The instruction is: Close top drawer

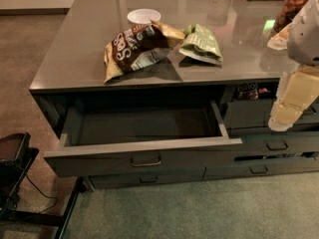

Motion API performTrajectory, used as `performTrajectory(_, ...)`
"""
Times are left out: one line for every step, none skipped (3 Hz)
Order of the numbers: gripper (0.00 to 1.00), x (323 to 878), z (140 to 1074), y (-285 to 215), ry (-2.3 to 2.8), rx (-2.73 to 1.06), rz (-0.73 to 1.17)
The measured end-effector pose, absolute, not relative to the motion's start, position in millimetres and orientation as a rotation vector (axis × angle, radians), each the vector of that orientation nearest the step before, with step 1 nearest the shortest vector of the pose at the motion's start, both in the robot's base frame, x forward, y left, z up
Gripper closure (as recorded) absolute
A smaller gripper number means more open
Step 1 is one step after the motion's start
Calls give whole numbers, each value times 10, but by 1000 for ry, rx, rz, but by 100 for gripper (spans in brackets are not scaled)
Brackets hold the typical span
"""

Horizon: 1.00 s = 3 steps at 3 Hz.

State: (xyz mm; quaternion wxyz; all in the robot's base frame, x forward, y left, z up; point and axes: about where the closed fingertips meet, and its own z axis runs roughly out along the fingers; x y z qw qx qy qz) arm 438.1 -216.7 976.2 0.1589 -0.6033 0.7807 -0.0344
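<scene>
The gripper needs to next move to the end of the top drawer's front (216, 154), next to the narrower grey drawers, and close there.
The top drawer (144, 157) is pulled wide open from the left side of the dark grey counter. Its flat front faces me with a small metal loop handle (145, 162) at its centre. Its grey box interior (144, 126) is bare. My gripper (283, 117) hangs from the pale arm at the right edge of the view. It is to the right of the drawer's right wall, well above the height of the drawer's rim, and apart from the drawer.
On the counter top (70, 59) lie a brown chip bag (134, 46), a green chip bag (202, 44) and a white bowl (143, 16). Narrower grey drawers (271, 146) stand to the right, the upper one slightly open. A lower drawer front (149, 178) sits beneath. A black stand (12, 158) is at the left.
</scene>
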Motion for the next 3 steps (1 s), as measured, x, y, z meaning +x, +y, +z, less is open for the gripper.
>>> performTrajectory(0,4381,9761,-2166,2232,-1725,-98)
performTrajectory(19,4360,9691,-2137,2220,-1724,-84)
performTrajectory(42,4274,9372,-1953,2171,-1754,-41)
